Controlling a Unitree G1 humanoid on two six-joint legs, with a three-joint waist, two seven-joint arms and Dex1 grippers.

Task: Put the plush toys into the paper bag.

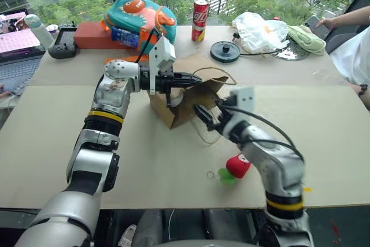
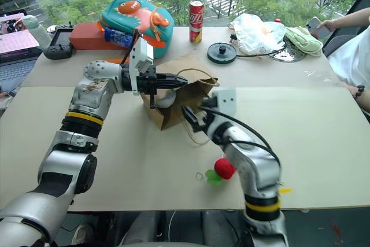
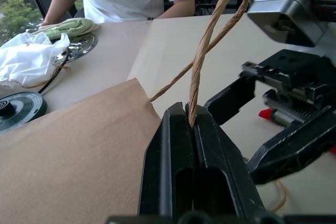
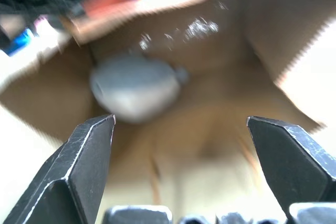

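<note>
The red plush toy is next for my right gripper, which should go to it and close on the toy's body (image 1: pixel 236 168) next to its green leaves.
The brown paper bag (image 1: pixel 175 110) lies on its side mid-table, mouth toward me. My left gripper (image 1: pixel 194 79) is shut on its twisted paper handle (image 3: pixel 201 61) at the rim, holding the mouth up. Inside the bag rests a grey-blue and white toy (image 4: pixel 134 87), one of the plush toys. My right gripper (image 1: pixel 202 117) is open and empty just outside the mouth, its black fingers (image 4: pixel 86 150) spread wide. The red chili pepper toy (image 1: pixel 237 166), with green leaves and a key ring, lies on the table near the front edge, beside my right forearm.
At the back of the table are a teal and orange dinosaur backpack (image 1: pixel 139 18), a red can (image 1: pixel 200 20), a black disc (image 1: pixel 225 51) and a white plastic bag (image 1: pixel 260 30). A person (image 1: pixel 354 44) sits at the far right. A laptop (image 1: pixel 17 56) stands far left.
</note>
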